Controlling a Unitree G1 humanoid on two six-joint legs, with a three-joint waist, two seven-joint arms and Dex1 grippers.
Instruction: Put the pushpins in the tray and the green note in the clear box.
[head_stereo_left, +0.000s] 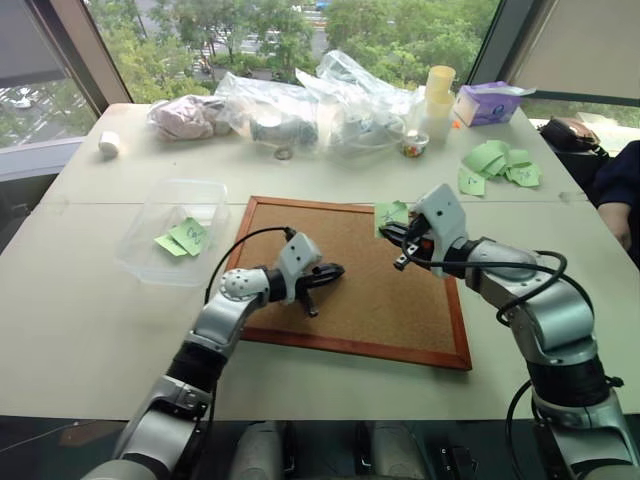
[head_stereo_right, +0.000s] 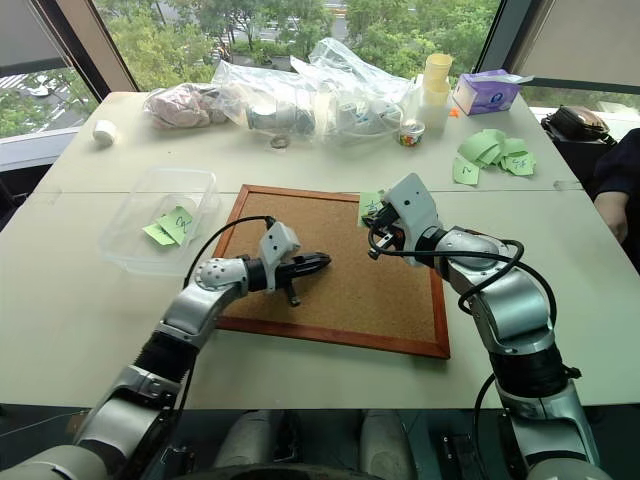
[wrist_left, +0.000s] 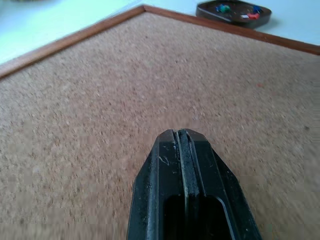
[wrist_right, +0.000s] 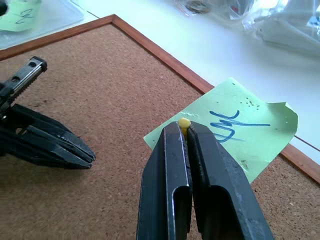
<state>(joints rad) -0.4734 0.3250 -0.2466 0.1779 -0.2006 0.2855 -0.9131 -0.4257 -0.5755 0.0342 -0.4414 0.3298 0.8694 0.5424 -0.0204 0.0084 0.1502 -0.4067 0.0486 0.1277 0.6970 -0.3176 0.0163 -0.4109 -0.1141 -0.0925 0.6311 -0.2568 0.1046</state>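
The green note is hanging on the yellow pushpin in the robot's right gripper, so the left gripper will grab the note's edge (head_stereo_left: 378, 217) before the pushpin goes to the tray.
A green note (wrist_right: 240, 134) with a blue scribble is held up above the cork board (head_stereo_left: 350, 300) by my right gripper. Just above the note's near corner, my right gripper (wrist_right: 182, 131) is shut on a yellow pushpin (wrist_right: 184, 122). My left gripper (head_stereo_left: 333, 271) is shut on nothing and hovers low over the middle of the board. The dark red-brown tray (wrist_left: 234, 18) sits on the table just beyond the board's edge, with several pushpins (wrist_left: 226, 8) in it. The clear box (head_stereo_left: 150, 215) stands left of the board with green notes inside.
Clear plastic bags (head_stereo_left: 320, 105), yellow cups (head_stereo_left: 438, 95) and a purple tissue box (head_stereo_left: 485, 102) line the far side of the table. Pale-green slips (head_stereo_left: 500, 162) lie at the far right. A person's sleeve (head_stereo_left: 618, 185) is at the right edge.
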